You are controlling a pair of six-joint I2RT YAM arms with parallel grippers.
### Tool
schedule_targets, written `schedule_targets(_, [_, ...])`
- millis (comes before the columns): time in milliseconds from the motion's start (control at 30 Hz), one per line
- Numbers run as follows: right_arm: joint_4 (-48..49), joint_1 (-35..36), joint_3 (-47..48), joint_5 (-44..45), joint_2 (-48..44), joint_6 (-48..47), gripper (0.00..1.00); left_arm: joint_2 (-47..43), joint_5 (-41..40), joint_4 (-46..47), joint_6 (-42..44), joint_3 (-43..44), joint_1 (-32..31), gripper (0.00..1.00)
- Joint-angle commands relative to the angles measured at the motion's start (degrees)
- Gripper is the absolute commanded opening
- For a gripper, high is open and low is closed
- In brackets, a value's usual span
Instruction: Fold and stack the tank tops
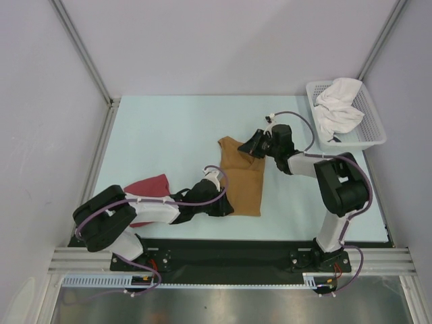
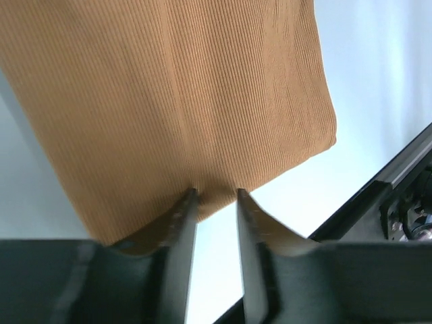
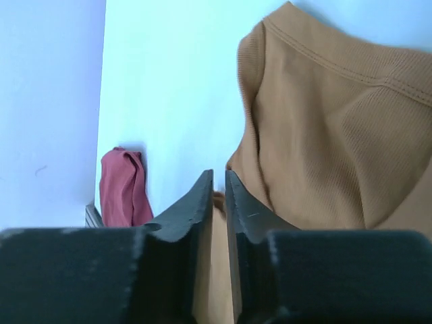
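The fingers of the robot's left gripper meet the hem of the tan-brown tank top in from the corner, so that gripper should take the tank top's near corner (image 2: 103, 237) before the fold.
The tan-brown tank top (image 1: 244, 181) lies flat mid-table, folded lengthwise, neckline towards the far side. My left gripper (image 1: 223, 204) sits at its near left hem. In the left wrist view that gripper (image 2: 216, 194) is open, its tips just touching the hem of the tan cloth (image 2: 175, 101), with bare table showing between the fingers. My right gripper (image 1: 251, 145) is at the top's far edge. In the right wrist view it (image 3: 219, 177) stands nearly closed, with nothing between the tips and the tan top (image 3: 324, 148) lying below them. The dark red tank top (image 1: 150, 189) lies bunched at the left, partly under the left arm, and the right wrist view shows the red top (image 3: 121, 189) too.
A white mesh basket (image 1: 374, 128) stands at the far right corner with a white cloth (image 1: 339, 108) heaped in it. Grey walls and metal rails (image 1: 101, 145) close the table's sides. A black bar (image 1: 236, 248) runs along the near edge.
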Motion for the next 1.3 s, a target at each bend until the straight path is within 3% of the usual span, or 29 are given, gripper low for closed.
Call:
schedule_targets(0, [-9.52,-0.45,0.33,1.89,-9.42,-5.05,0.19,-4.6,-2.39,-6.43,1.61,-0.27,-0.54,0.39])
schedule_targets(33, [-10.68,-0.19,-0.55,2.42,-11.28,-5.67,0.27,-7.04,-2.48,-7.58,1.87,-0.1,-0.54,0.43])
schedule_targets(67, [-12.0,-0.1,-3.34,3.21,-13.04,-6.54,0.31,-8.29,-5.26,-10.55,2.48,0.78,-0.54,0.52])
schedule_targets(167, [-17.89,0.25,-7.67,6.28,-21.03,-7.86,0.4,-12.76,-7.66,-15.49,4.06,2.45,-0.54,0.65])
schedule_targets(300, [-29.98,0.95,-15.83,11.2,-30.88,-9.36,0.56,-17.69,-11.0,-23.74,5.47,4.04,-0.45,0.74])
schedule_targets(400, [-39.91,2.53,-18.4,15.76,-38.52,-10.24,0.8,-19.46,-11.62,-26.57,5.65,3.69,-0.28,0.76])
schedule_targets(433, [-42.92,3.15,-19.1,17.17,-39.85,-10.24,0.84,-19.37,-11.36,-26.93,5.65,3.51,-0.1,0.76])
schedule_targets(500, [-49.42,4.73,-19.89,20.07,-42.66,-9.81,0.84,-18.76,-10.83,-27.1,5.48,2.9,-0.1,0.76])
schedule_targets(600, [-52.26,7.53,-23.23,19.92,-46.0,-7.53,0.71,-17.35,-10.48,-26.41,4.77,1.76,-0.19,0.76])
schedule_targets(633, [-52.36,8.5,-24.28,19.83,-46.97,-5.95,0.65,-16.83,-10.3,-26.05,4.69,1.4,-0.19,0.76])
schedule_targets(833, [-51.13,17.11,-29.12,22.55,-49.62,-1.11,0.59,-14.37,-8.99,-23.68,4.6,0.08,-0.19,0.74])
schedule_targets(933, [-48.93,18.44,-29.3,22.73,-47.51,-0.58,0.55,-12.09,-8.11,-22.45,5.12,0.35,-0.19,0.68])
schedule_targets(1267, [-43.74,20.03,-26.93,22.29,-42.51,-2.33,0.56,-8.21,-6.43,-19.99,5.48,1.49,-0.19,0.55])
